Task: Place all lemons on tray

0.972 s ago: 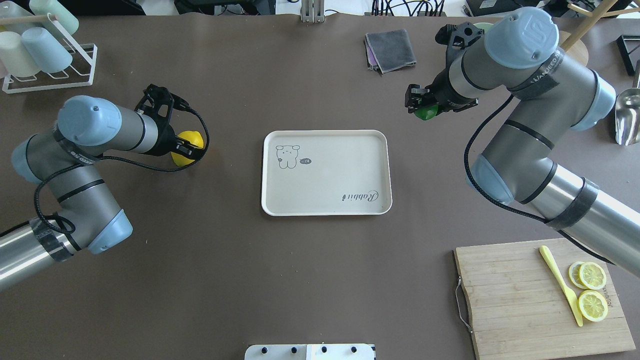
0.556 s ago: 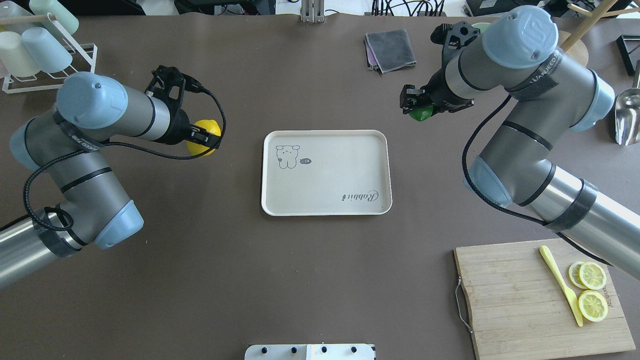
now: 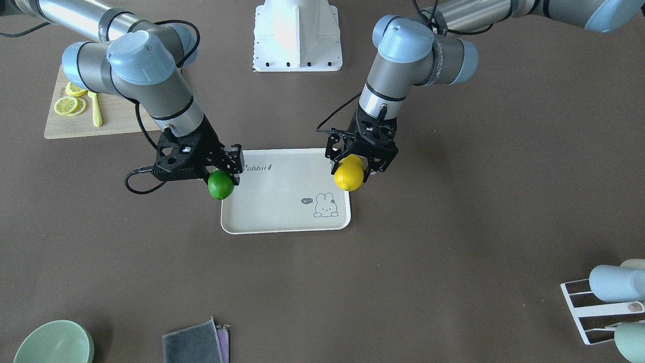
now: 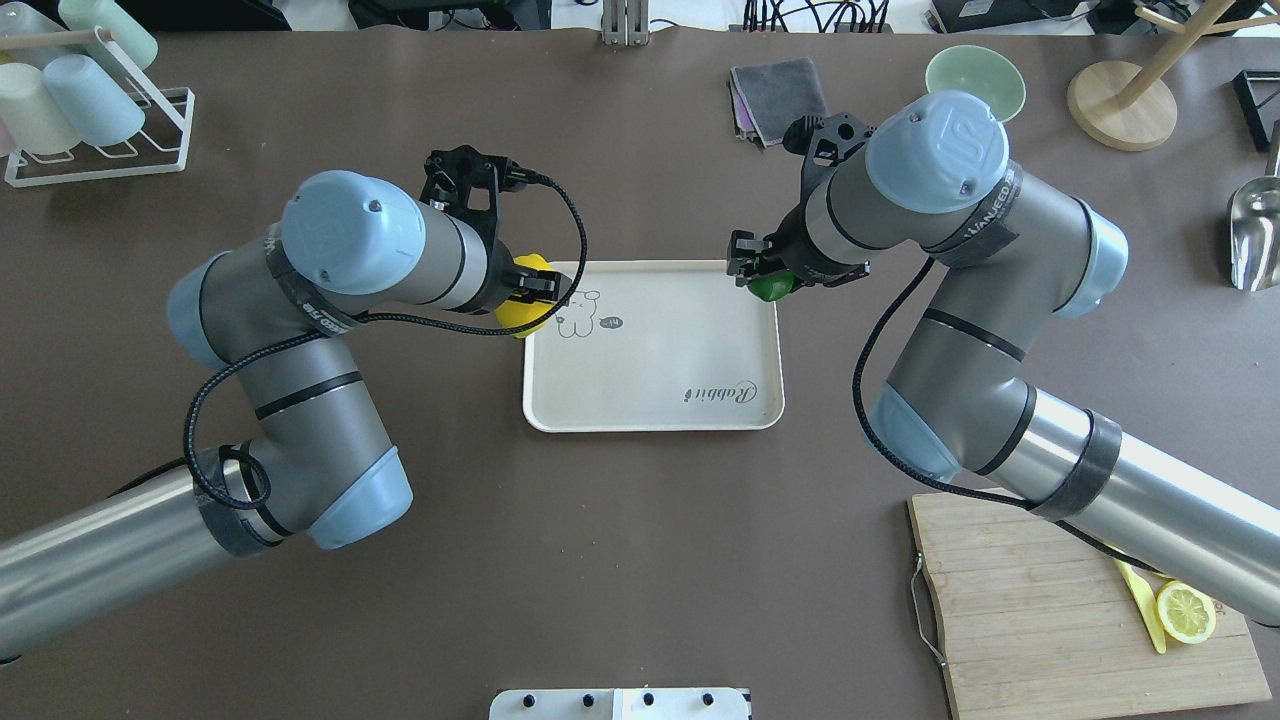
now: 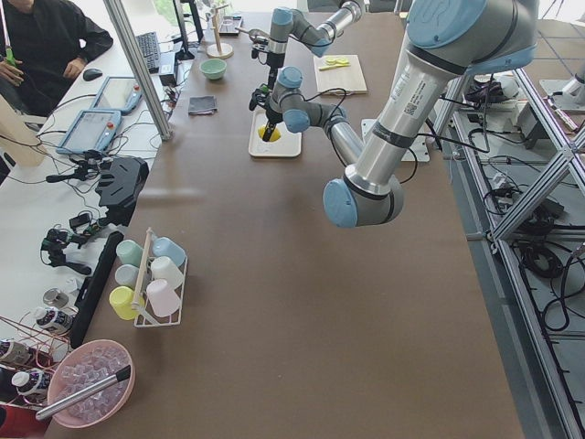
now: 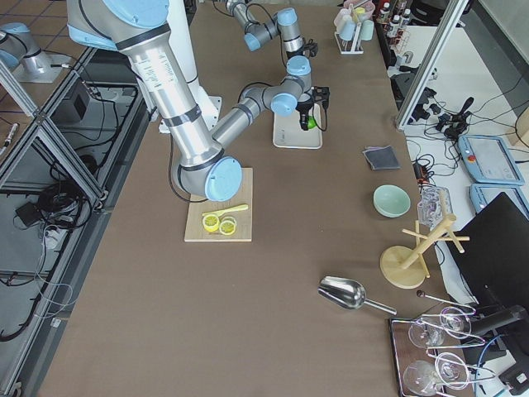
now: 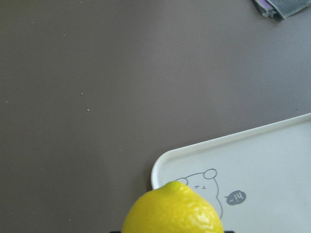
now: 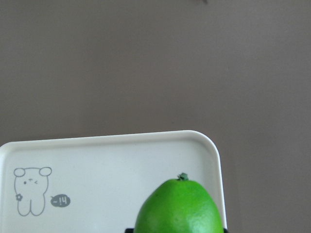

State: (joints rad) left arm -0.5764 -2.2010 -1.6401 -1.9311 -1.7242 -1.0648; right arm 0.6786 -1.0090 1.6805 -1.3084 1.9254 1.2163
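My left gripper needs to set the yellow lemon free on the cream tray (image 3: 321, 175), at a spot just past the tips of the bunny's ears.
The cream tray (image 4: 650, 350) with "Rabbit" lettering and a bunny lies mid-table; it also shows in the front view (image 3: 282, 201). My left gripper (image 4: 528, 300) is shut on the yellow lemon (image 4: 522, 312) and holds it above the tray's far left corner; the lemon also shows in the front view (image 3: 348, 174) and the left wrist view (image 7: 173, 211). My right gripper (image 4: 765, 280) is shut on the green lemon (image 4: 771, 287) above the tray's far right corner; the lemon also shows in the front view (image 3: 220, 185) and the right wrist view (image 8: 180, 208).
A wooden cutting board (image 4: 1040, 600) with lemon slices (image 4: 1185, 612) and a yellow knife sits front right. A grey cloth (image 4: 778, 98), a green bowl (image 4: 975, 75), a wooden stand (image 4: 1120, 105) and a metal scoop (image 4: 1255, 230) lie at the back right. A cup rack (image 4: 80, 95) stands back left.
Both arms have swung inward with their lemons: the left gripper moved right to the tray's far left corner, the right gripper moved left to its far right corner.
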